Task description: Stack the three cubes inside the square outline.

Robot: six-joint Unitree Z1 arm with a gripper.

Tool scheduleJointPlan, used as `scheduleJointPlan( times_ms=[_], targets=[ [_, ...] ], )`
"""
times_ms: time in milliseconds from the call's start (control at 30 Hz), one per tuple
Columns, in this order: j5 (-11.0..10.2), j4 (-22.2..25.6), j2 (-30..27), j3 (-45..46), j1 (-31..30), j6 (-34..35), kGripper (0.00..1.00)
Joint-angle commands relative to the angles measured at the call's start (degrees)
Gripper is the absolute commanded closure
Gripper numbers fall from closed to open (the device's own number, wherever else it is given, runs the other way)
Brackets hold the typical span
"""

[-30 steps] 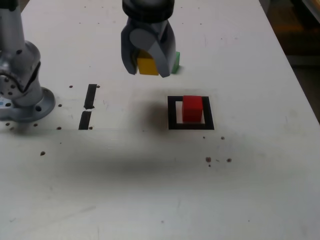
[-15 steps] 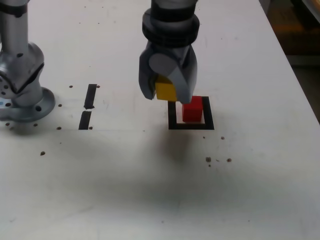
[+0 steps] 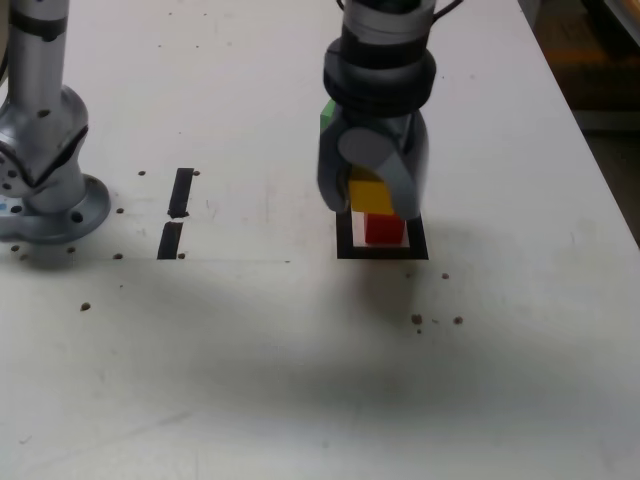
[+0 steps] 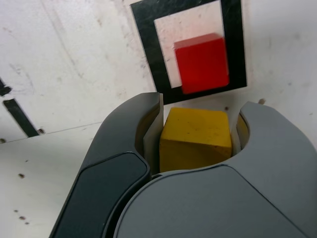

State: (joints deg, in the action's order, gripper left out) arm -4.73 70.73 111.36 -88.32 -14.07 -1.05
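Observation:
I need to release the yellow cube from my gripper so that it sits on top of the red cube (image 3: 382, 191) (image 4: 203, 65) inside the square outline.
My gripper (image 3: 372, 198) is shut on the yellow cube (image 3: 367, 193) and holds it in the air, near the square outline (image 3: 345, 238). The red cube (image 3: 384, 230) sits on the table inside that black tape square, just below the yellow one in the exterior view. In the wrist view the yellow cube (image 4: 195, 139) is clamped between the two grey fingers (image 4: 131, 129) of the gripper (image 4: 200, 115). Beyond it, the red cube (image 4: 202, 62) lies in the square outline (image 4: 146, 47), not directly under the yellow one. Only a green corner of the third cube (image 3: 326, 113) shows behind the arm.
Two short black tape strips (image 3: 181, 190) (image 3: 171, 240) lie at the exterior view's left of the square. The arm's grey base (image 3: 45, 170) stands at the far left. Small dark specks (image 3: 418, 320) dot the white table (image 3: 300, 380). The table's edge runs down the right side.
The gripper has carried the yellow cube from the back of the table forward and to the exterior view's right, and brought it near the red cube. The red cube has not moved.

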Motion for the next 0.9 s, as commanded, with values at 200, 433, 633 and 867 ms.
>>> scheduleJointPlan(
  times_ms=[200,433,633,867],
  targets=[
    [-1.28,-0.61,1.34,0.53,2.09,0.02,0.83],
    [-1.51,-2.11,2.05,1.27,3.38,-0.34,0.82],
    [-1.61,-3.48,2.45,1.66,4.28,-0.44,0.82],
    [-1.86,-4.74,2.72,2.3,5.07,-0.44,0.79]
  ],
)
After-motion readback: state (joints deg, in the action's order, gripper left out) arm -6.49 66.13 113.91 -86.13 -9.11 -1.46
